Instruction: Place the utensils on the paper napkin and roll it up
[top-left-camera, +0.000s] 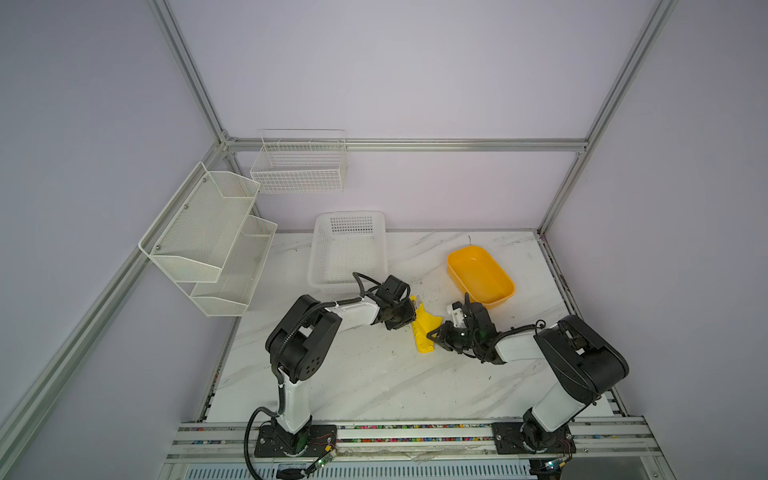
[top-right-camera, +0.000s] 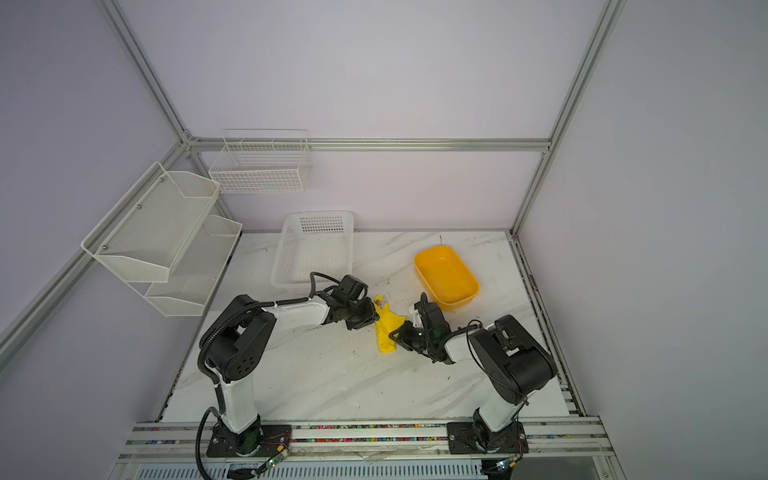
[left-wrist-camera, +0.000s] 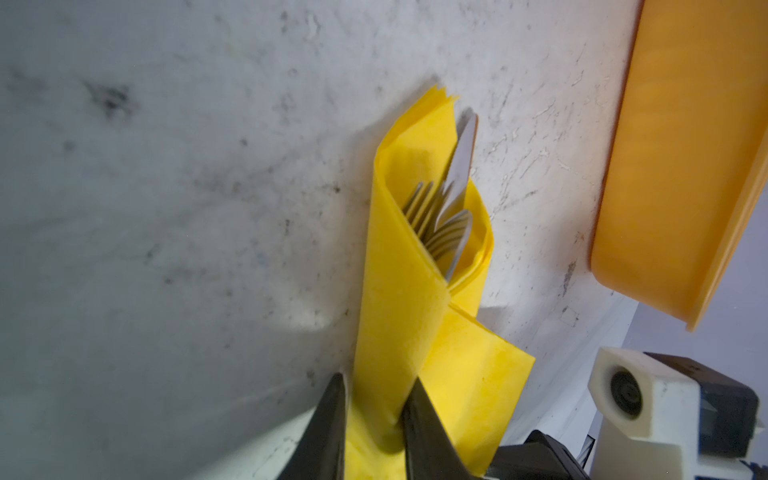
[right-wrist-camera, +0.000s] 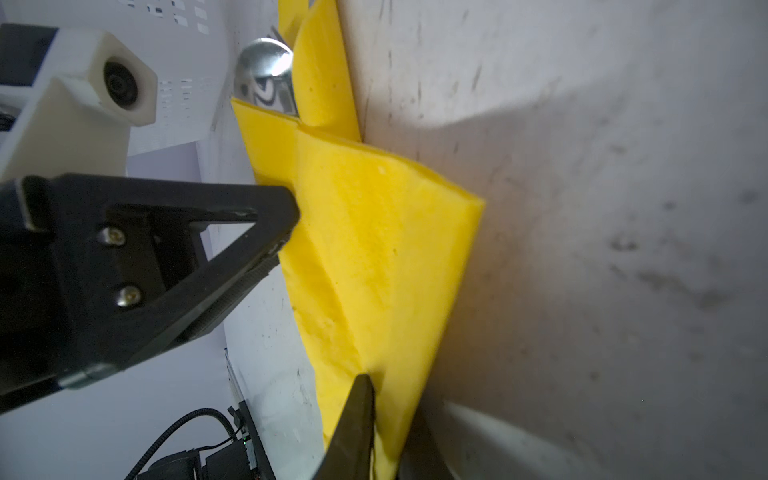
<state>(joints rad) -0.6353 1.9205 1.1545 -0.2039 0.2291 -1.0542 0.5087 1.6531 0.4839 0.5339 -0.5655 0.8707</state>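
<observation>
My left gripper will open and take the roll's middle (top-right-camera: 383, 333), beside the roll's loose flap, because it is pinching the roll too close to the roll's open end.
The yellow paper napkin (top-left-camera: 424, 328) (top-right-camera: 388, 328) lies mid-table, partly rolled around the utensils. In the left wrist view the roll (left-wrist-camera: 399, 291) stands open at its far end. Fork tines (left-wrist-camera: 419, 208), a knife blade (left-wrist-camera: 461, 162) and a spoon (left-wrist-camera: 453, 237) show inside it. A loose flap (left-wrist-camera: 478, 374) spreads beside the roll. My left gripper (top-left-camera: 411, 318) (left-wrist-camera: 376, 399) is shut on the roll. My right gripper (top-left-camera: 432, 334) (right-wrist-camera: 388, 399) pinches the napkin's flap (right-wrist-camera: 374, 249) from the other side. The spoon bowl (right-wrist-camera: 264, 79) pokes out beyond the napkin.
An orange-yellow tub (top-left-camera: 480, 276) (left-wrist-camera: 685, 166) stands just behind the right gripper. A white plastic basket (top-left-camera: 320, 249) sits behind the left arm. Mesh shelves (top-left-camera: 208, 232) and a wire basket (top-left-camera: 299, 166) hang on the walls. The two grippers are close together.
</observation>
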